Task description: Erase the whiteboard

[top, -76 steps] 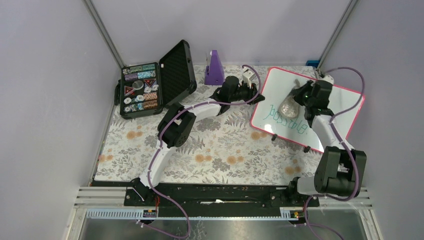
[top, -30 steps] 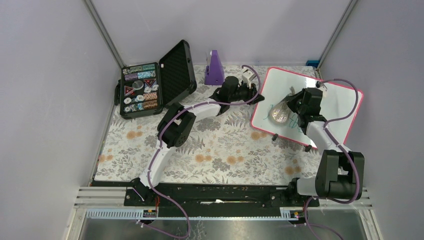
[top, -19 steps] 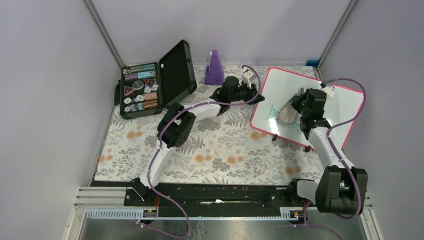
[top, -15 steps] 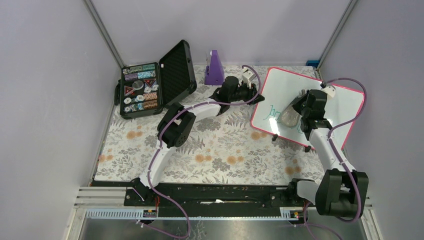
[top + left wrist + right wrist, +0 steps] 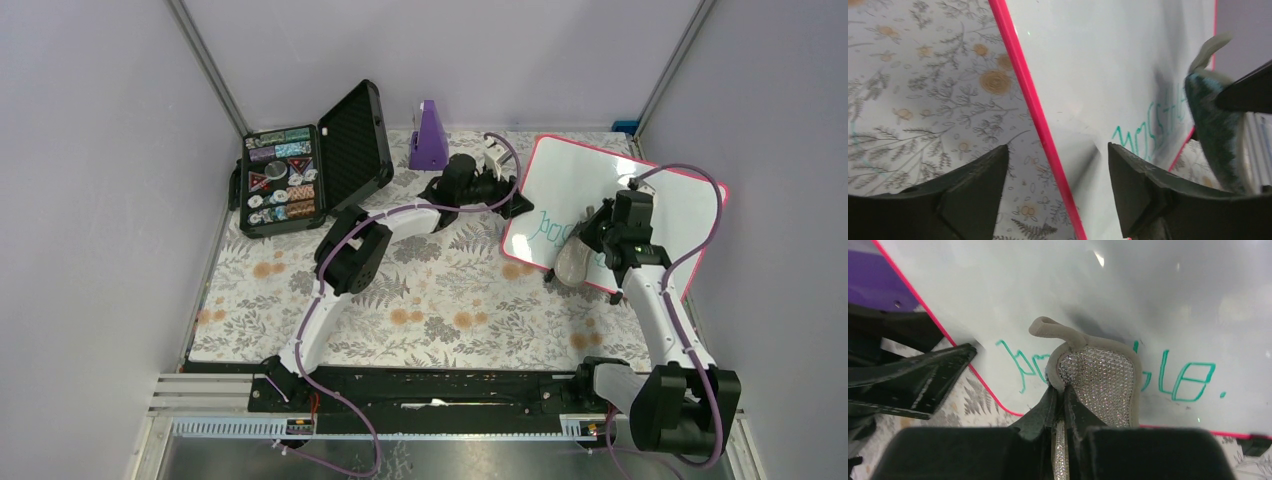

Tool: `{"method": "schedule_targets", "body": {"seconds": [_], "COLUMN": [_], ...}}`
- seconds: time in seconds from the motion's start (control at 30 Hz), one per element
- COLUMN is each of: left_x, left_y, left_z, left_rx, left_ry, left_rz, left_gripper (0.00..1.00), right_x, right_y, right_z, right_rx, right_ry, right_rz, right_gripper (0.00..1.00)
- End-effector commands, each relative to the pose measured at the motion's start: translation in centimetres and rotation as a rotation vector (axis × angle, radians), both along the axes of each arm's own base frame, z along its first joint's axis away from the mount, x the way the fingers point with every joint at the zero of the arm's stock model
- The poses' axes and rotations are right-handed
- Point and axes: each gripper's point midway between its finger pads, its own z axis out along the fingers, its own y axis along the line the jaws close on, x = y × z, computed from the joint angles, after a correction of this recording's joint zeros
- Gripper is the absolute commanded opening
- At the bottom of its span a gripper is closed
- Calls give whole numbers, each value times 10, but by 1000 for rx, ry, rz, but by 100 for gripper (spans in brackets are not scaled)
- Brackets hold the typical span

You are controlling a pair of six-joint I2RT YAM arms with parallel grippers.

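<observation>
My left gripper is open and leaves the whiteboard loose under the sponge, so it should pinch the whiteboard's pink edge (image 5: 1060, 177) and hold it steady for wiping.
The whiteboard (image 5: 665, 190) lies at the back right, white with a pink frame and green handwriting (image 5: 548, 225). My right gripper (image 5: 592, 240) is shut on a grey glittery sponge (image 5: 573, 262), which it holds just off the board by the near edge, over the middle of the writing. In the right wrist view the sponge (image 5: 1098, 375) covers part of the green word on the whiteboard (image 5: 1148, 290), pinched in the right gripper (image 5: 1061, 392). My left gripper (image 5: 1058, 147) is open, its jaws astride the whiteboard's (image 5: 1108, 60) pink left edge without touching it.
An open black case (image 5: 290, 175) of small colourful pieces stands at the back left. A purple object (image 5: 429, 135) stands at the back centre. A floral cloth (image 5: 430, 300) covers the table. Grey walls close in on three sides.
My left gripper has opened and let go of the board's left edge. My right gripper has moved the sponge over the writing, clear of the surface, toward the board's near edge.
</observation>
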Motion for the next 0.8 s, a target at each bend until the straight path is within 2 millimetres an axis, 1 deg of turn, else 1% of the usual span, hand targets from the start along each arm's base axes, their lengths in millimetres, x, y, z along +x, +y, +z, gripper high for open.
{"method": "schedule_targets", "body": {"seconds": [0.0,0.07,0.1,0.2,0.27,0.33,0.4,0.5,0.57,0.67,0.77], "left_x": [-8,-8,-9,-9,-10,-13,-13,-8,-8,-7,-7], "left_y": [2,6,8,12,13,13,14,10,6,5,2], "left_z": [43,51,52,55,58,63,60,47,42,41,38], "left_rx": [-104,-145,-157,-191,-232,-295,-338,-306,-277,-273,-278], "left_ry": [-26,-10,1,23,61,108,150,169,160,159,176], "left_rz": [-92,-112,-121,-146,-181,-240,-281,-261,-243,-239,-242], "left_gripper": [80,85,87,90,89,88,84,82,80,73,67], "right_x": [-13,-16,-17,-20,-21,-21,-21,-21,-22,-21,-17], "right_y": [15,14,15,15,16,19,24,23,22,24,24], "right_z": [-3,1,3,7,6,3,1,-5,-7,-8,-9], "right_rx": [7,-10,-15,-24,-24,-7,5,-6,-10,-4,-12], "right_ry": [97,101,100,106,112,119,117,120,124,118,123], "right_rz": [94,105,108,124,129,137,151,145,142,150,156], "right_gripper": [0,0,0,0,0,0,0,0,0,0,0]}}
